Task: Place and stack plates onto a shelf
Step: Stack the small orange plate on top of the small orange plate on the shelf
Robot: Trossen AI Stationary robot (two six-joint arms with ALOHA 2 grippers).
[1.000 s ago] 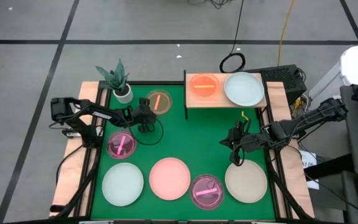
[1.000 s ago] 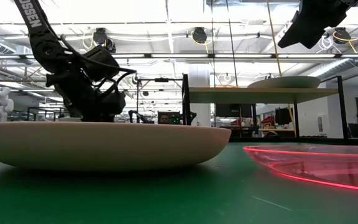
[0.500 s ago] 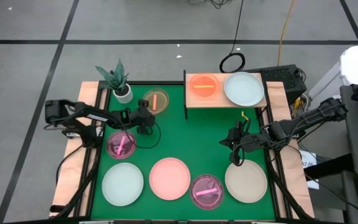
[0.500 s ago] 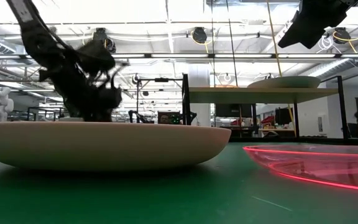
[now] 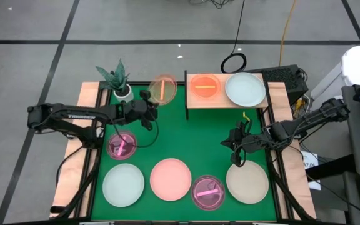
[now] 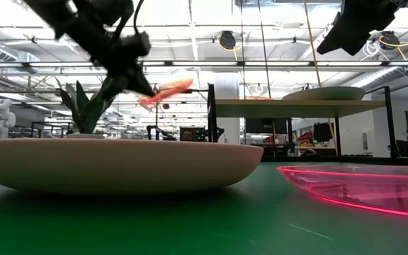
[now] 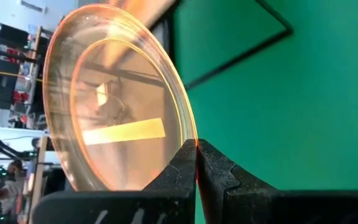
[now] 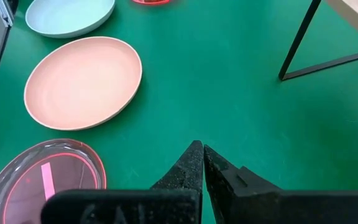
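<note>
Next, my left gripper releases the orange plate it holds, now in the air near the table's far edge, on top of the other orange plate (image 5: 205, 85) on the shelf.
My left gripper (image 5: 147, 102) is shut on a small see-through orange plate (image 5: 162, 89) with a stick-like mark, held in the air near the table's far edge, left of the shelf (image 5: 225, 102). The shelf board carries another orange plate (image 5: 205, 85) and a pale blue-green plate (image 5: 245, 89). Flat on the green table lie two magenta plates (image 5: 122, 145) (image 5: 207, 192), a pale blue-green plate (image 5: 123, 184), a pink plate (image 5: 170, 179) and a beige plate (image 5: 247, 182). My right gripper (image 5: 235, 142) is shut and hangs above the table, just beyond the beige plate. My left gripper pinches the orange plate's rim (image 7: 190, 144) between its two fingers, at the edge nearest the arm. The fingers come from the table's left, roughly level. The plate (image 6: 166, 92) is lifted clear of the table, tilted, and sticks out beyond the fingertips toward the shelf.
A potted plant (image 5: 119, 80) stands at the far left corner, close to the held plate. Thin dark shelf legs (image 8: 298, 42) stand on the green top. Wooden strips run along both table sides. Bare green surface (image 5: 192, 134) lies in the middle.
My left gripper has risen and moved toward the table's far edge, carrying the orange plate with it. The plate lay flat on the table a second ago; now it is lifted clear, tilted, and closer to the shelf.
</note>
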